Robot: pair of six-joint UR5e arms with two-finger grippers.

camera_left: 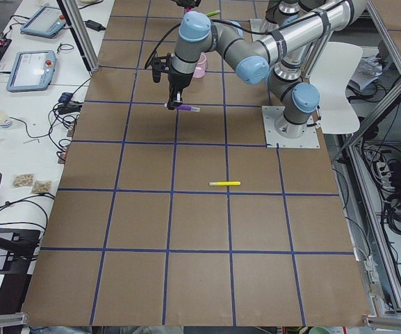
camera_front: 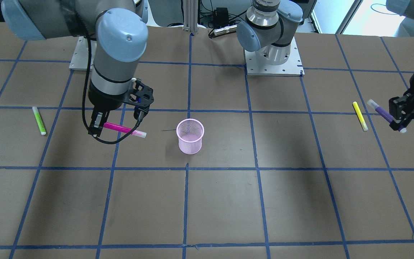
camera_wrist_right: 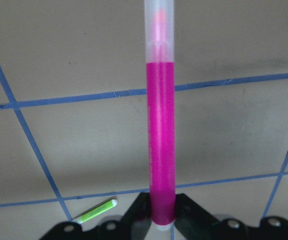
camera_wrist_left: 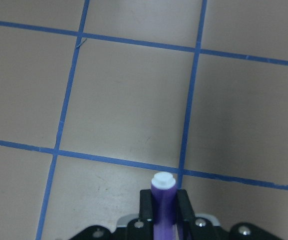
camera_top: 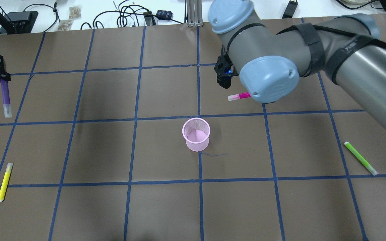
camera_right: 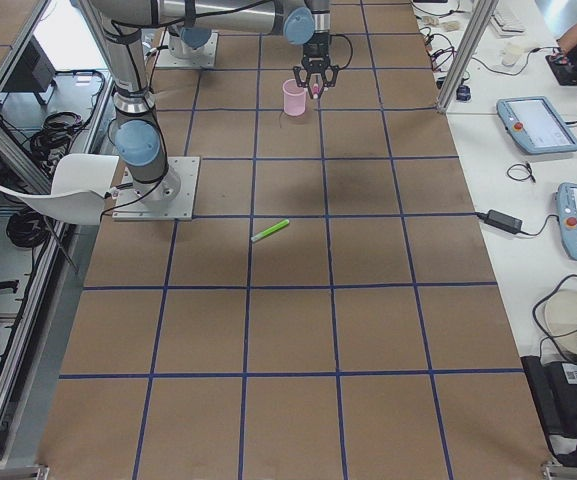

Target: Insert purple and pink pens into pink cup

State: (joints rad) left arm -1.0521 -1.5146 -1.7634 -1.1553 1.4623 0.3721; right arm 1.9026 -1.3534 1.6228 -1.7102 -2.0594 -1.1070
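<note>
My right gripper needs to let go of the pink pen cap-down inside the empty pink cup (camera_front: 187,132), where it will lean on the cup's rim toward the green pen.
The pink mesh cup (camera_front: 190,136) stands upright and empty at the table's middle; it also shows in the overhead view (camera_top: 196,134). My right gripper (camera_front: 99,126) is shut on the pink pen (camera_front: 124,130) and holds it level above the table, its clear cap pointing toward the cup, a short way to the side. The right wrist view shows the pink pen (camera_wrist_right: 161,125) between the fingers. My left gripper (camera_front: 399,120) is shut on the purple pen (camera_front: 385,114), held in the air far from the cup near the table's end. The purple pen (camera_wrist_left: 163,197) also shows in the left wrist view.
A yellow pen (camera_front: 360,116) lies on the table near my left gripper. A green pen (camera_front: 38,120) lies on the far side beyond my right arm. The arms' base plates (camera_front: 274,64) sit at the robot's edge. Blue tape lines grid the brown table.
</note>
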